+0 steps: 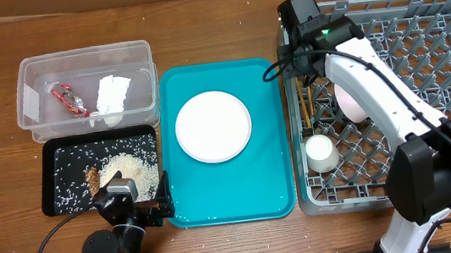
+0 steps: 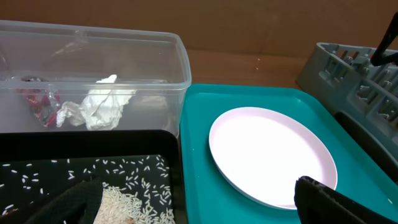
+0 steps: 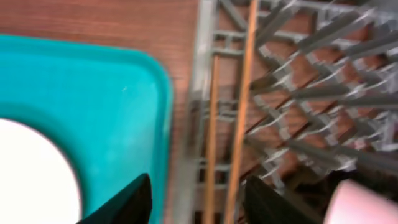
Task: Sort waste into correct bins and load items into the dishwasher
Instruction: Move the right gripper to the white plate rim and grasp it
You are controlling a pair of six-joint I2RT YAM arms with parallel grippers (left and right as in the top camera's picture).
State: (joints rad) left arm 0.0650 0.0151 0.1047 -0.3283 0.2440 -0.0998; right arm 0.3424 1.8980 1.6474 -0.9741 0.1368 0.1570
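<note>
Next, my right gripper grabs the rim [image 1: 249, 125] [image 3: 79, 208] of the pale plate on the side closest to the grey dish rack.
The clear tub [image 1: 29, 81] holds the crumpled tissue [image 1: 111, 94] and the red-and-silver wrapper [image 1: 66, 99]; both also show in the left wrist view, the tissue [image 2: 99, 109] and the wrapper [image 2: 38, 106]. The black tray [image 1: 53, 167] holds rice [image 1: 124, 168] and a brown scrap [image 1: 92, 176]. The pale plate [image 1: 213, 126] lies on the teal tray. The grey dish rack [image 1: 447, 50] holds chopsticks [image 1: 306, 104], a cup [image 1: 322, 151] and a bowl [image 1: 350, 99]. My left gripper [image 2: 199, 208] is open and empty, low over the black tray's right edge. My right gripper [image 3: 199, 202] is open above the chopsticks [image 3: 239, 112].
The teal tray [image 1: 265, 173] sits between the black tray and the rack, close against both. The right arm [image 1: 384, 100] reaches across the rack's left half. The left arm's base [image 1: 108, 251] is at the front table edge.
</note>
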